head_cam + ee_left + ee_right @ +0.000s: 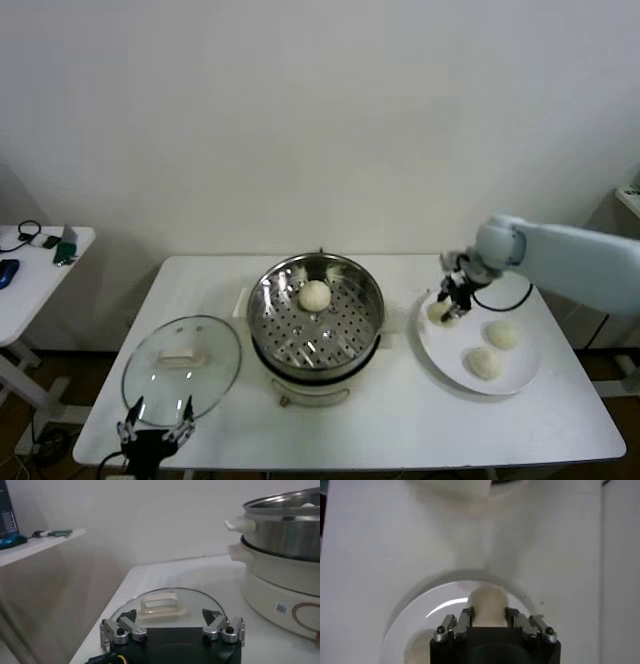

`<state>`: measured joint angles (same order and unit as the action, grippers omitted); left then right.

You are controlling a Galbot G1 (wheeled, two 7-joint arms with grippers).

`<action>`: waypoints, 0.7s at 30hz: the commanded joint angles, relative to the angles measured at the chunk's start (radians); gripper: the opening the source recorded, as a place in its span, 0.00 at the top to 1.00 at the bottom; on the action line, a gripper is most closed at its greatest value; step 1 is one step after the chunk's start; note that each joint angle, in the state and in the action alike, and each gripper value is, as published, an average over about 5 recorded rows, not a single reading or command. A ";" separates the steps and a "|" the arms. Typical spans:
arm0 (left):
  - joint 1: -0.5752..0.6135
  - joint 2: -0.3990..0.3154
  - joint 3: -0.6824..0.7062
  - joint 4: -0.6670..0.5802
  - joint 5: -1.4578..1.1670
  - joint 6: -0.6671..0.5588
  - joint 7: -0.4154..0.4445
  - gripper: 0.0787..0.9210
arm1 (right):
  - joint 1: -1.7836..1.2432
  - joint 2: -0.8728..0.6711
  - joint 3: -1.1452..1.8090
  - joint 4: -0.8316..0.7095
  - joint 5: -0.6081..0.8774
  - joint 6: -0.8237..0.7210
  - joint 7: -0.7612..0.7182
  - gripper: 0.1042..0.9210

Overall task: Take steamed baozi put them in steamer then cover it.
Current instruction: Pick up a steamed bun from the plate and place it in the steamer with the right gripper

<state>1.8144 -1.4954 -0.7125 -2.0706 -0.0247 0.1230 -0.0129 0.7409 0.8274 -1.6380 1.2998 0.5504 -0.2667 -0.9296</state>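
Next, my right gripper sets down and releases its baozi on the steamer's tray (280, 314), between the first baozi and the steamer's rim closest to the glass cover.
The steel steamer (315, 310) stands at the table's middle with one baozi (314, 295) on its perforated tray. My right gripper (449, 306) is shut on a second baozi (488, 604) at the far-left rim of the white plate (515, 375); the fingers (465, 617) press both its sides. Two more baozi (502, 334) (484, 363) lie on the plate. The glass cover (182, 365) with its cream handle (160, 603) lies flat on the table left of the steamer. My left gripper (156, 425) is open and empty, just in front of the cover.
A side table (30, 275) with small items stands at the far left. The steamer's cream base and side handles (240, 525) rise beside the cover. The table's front edge runs just below my left gripper.
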 commanded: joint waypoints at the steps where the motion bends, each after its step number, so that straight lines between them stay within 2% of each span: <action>1: -0.001 0.003 0.001 -0.007 0.001 0.001 0.001 0.12 | 0.460 0.096 -0.160 0.112 0.233 0.016 -0.078 0.55; 5: -0.004 0.003 0.000 -0.014 -0.002 0.002 0.000 0.12 | 0.517 0.201 -0.068 0.161 0.346 -0.020 -0.065 0.55; 10: -0.005 0.000 -0.002 -0.017 -0.003 0.000 0.000 0.12 | 0.432 0.315 0.059 0.242 0.396 -0.086 0.004 0.55; 14: 0.000 -0.003 -0.004 -0.026 0.000 0.000 0.002 0.12 | 0.311 0.422 0.076 0.262 0.367 -0.119 0.062 0.55; 21: 0.003 -0.011 -0.009 -0.043 0.001 0.005 0.003 0.12 | 0.136 0.548 0.043 0.202 0.286 -0.146 0.116 0.55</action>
<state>1.8168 -1.5051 -0.7210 -2.1066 -0.0243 0.1256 -0.0100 0.9586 1.2227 -1.6083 1.4833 0.8264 -0.3795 -0.8614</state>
